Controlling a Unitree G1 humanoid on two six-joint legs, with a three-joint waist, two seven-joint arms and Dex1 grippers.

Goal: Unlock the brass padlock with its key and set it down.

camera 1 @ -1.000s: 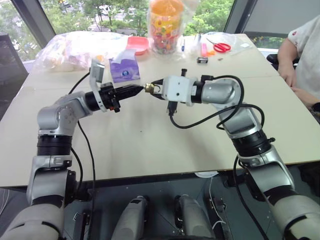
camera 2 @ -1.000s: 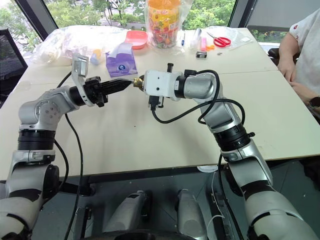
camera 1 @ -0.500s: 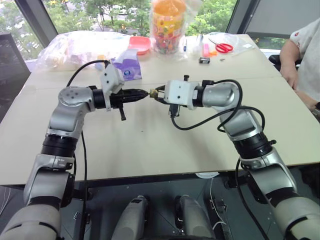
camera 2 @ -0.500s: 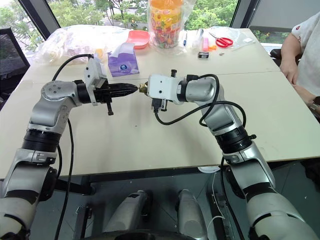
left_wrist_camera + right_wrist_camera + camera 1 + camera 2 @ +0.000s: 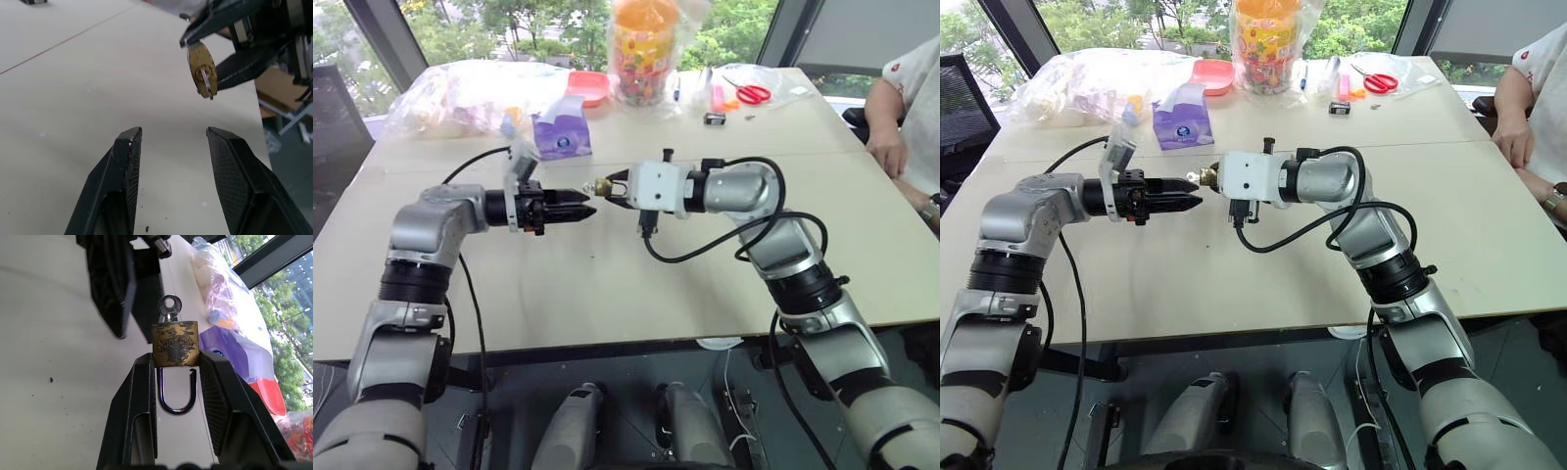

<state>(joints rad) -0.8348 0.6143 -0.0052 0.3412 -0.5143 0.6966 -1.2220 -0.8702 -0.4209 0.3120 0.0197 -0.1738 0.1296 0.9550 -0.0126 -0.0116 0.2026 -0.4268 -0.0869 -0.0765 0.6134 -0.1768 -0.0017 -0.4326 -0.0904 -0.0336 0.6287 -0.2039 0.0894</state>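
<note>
The end of the shackle is free of the brass padlock, so next my left gripper reaches past the key and grabs the padlock's body [image 5: 603, 187] before my right gripper opens.
My right gripper [image 5: 175, 357] is shut on the brass padlock [image 5: 175, 343], holding its gold body above the table [image 5: 607, 284]. A small silvery key [image 5: 169, 307] sticks out of the padlock toward my left gripper. One end of the thin shackle [image 5: 175, 404] seems to stand free of the body. My left gripper [image 5: 589, 204] is open, level, with its tips a short way from the key and nothing between them. The left wrist view shows the padlock [image 5: 201, 68] hanging just beyond that gripper's spread fingers [image 5: 128, 147].
At the back of the table stand a purple tissue pack [image 5: 560, 137], clear plastic bags [image 5: 460, 93], a jar of coloured sweets [image 5: 641, 49], a red dish [image 5: 585, 86] and scissors [image 5: 744, 93]. A person [image 5: 906, 108] sits at the right edge.
My left gripper was shut at the key; it has let go, opened and drawn back a little. The right gripper still holds the padlock in much the same place.
</note>
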